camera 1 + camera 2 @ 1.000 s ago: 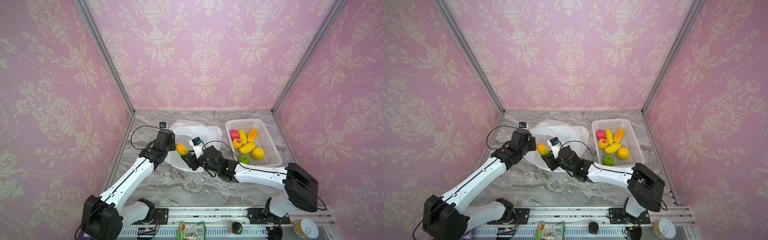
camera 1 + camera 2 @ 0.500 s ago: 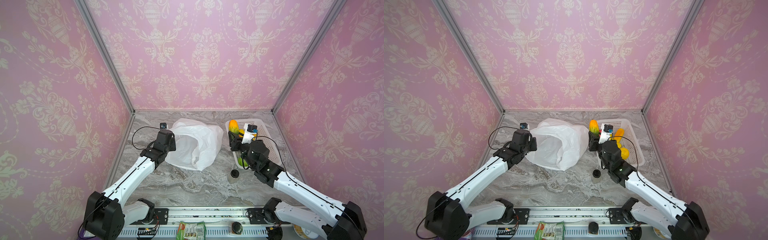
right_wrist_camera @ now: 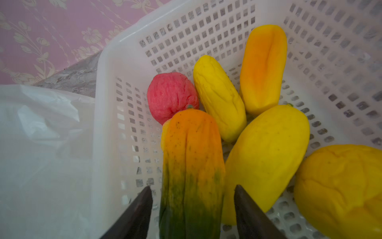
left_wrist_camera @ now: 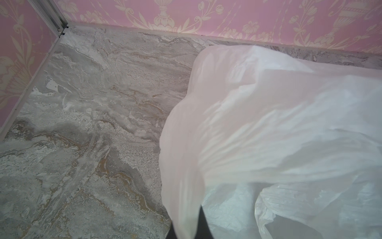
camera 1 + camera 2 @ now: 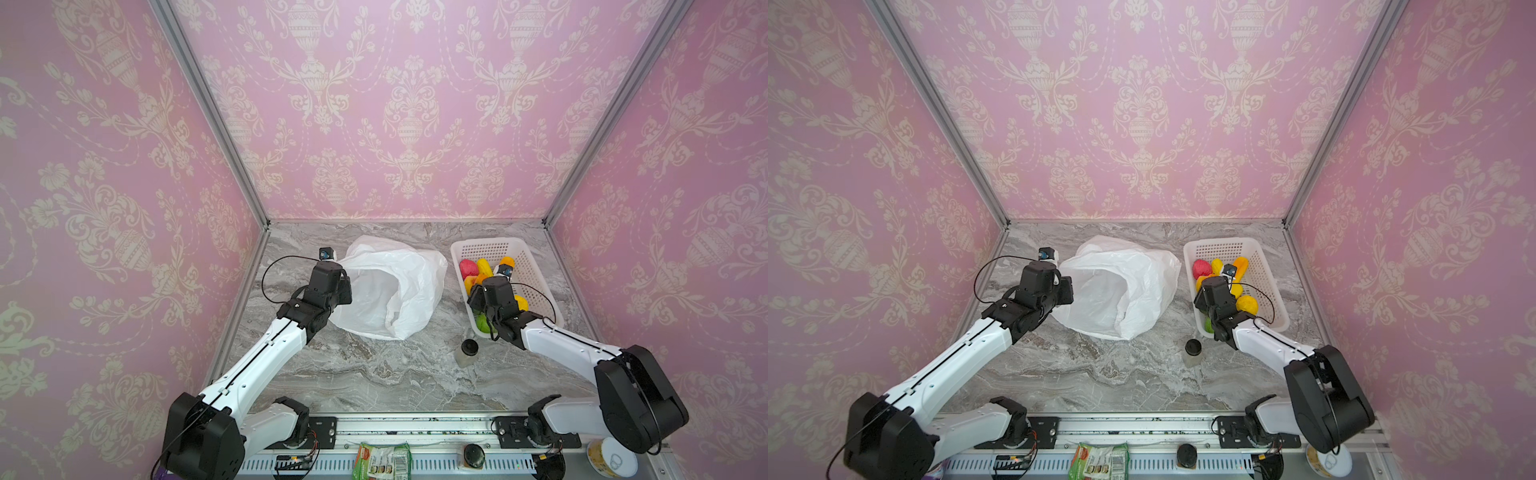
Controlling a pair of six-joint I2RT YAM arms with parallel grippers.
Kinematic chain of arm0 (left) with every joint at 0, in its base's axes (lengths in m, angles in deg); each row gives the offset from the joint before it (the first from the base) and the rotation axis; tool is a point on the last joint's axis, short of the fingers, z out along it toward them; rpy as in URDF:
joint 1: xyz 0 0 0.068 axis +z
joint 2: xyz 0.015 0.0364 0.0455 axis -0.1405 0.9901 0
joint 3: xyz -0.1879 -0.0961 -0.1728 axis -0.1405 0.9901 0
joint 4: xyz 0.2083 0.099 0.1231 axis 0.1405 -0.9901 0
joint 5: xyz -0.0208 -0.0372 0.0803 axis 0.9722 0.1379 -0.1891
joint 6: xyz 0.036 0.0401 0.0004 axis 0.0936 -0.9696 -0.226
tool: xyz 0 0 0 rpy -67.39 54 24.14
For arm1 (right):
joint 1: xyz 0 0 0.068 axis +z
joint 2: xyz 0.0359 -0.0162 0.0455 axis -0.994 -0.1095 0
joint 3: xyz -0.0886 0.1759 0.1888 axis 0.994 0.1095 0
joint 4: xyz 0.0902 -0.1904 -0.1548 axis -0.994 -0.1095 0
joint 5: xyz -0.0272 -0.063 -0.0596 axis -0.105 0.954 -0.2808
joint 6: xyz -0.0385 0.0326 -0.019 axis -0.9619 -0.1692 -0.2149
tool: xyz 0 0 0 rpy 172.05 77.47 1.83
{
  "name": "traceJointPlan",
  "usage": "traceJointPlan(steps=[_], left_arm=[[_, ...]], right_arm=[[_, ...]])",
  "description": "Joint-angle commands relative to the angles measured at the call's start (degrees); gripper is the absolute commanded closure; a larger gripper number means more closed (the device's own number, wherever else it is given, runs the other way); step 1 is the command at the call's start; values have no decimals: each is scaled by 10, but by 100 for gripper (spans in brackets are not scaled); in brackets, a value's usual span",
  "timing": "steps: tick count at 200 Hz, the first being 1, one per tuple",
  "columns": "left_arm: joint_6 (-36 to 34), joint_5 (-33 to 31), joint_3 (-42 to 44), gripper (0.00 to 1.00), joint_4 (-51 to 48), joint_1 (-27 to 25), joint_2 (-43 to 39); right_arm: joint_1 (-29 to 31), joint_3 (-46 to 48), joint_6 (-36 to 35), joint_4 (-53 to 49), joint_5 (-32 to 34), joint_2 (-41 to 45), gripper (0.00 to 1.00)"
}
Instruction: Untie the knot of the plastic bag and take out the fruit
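Observation:
My left gripper needs to let go of the white plastic bag on the marble (image 5: 367, 267) (image 4: 248, 165) toward the back wall, with its fingers closer to the white basket than they are now.
The white plastic bag (image 5: 395, 286) (image 5: 1121, 291) lies at mid-table with its mouth gaping toward the front; no knot shows. My left gripper (image 5: 345, 286) (image 4: 187, 223) is shut on a strip of the bag's left edge (image 4: 268, 124). My right gripper (image 5: 473, 297) (image 3: 192, 187) hangs open inside the white basket (image 5: 490, 249) (image 3: 128, 41). A green-orange fruit (image 3: 192, 155) lies between its fingers with a gap on each side. Pink-red (image 3: 169, 97), yellow (image 3: 219, 99), orange (image 3: 262, 68) and round yellow (image 3: 341, 186) fruits lie around it.
A small jar with a black lid (image 5: 467, 353) (image 5: 1192, 352) stands on the marble in front of the basket, near my right forearm. Pink walls close the table on three sides. A green packet (image 5: 380, 459) and a can (image 5: 611, 457) sit on the front rail.
My right arm carried the green-orange fruit from the bag's mouth rightward into the basket, and its jaws have spread apart there. The left gripper kept its hold on the bag.

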Motion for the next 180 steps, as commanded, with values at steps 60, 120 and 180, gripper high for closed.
traceJointPlan(steps=[60, 120, 180], left_arm=[[-7, -1, 11, 100, -12, 6, -25], [-10, -9, 12, 100, -27, 7, -45], [-7, -16, 24, 100, -61, 7, -127]], right_arm=[[169, -33, -138, -3, 63, 162, 4], [322, -206, -168, -31, 89, -95, 9], [178, -275, -96, -24, 34, -224, 46]])
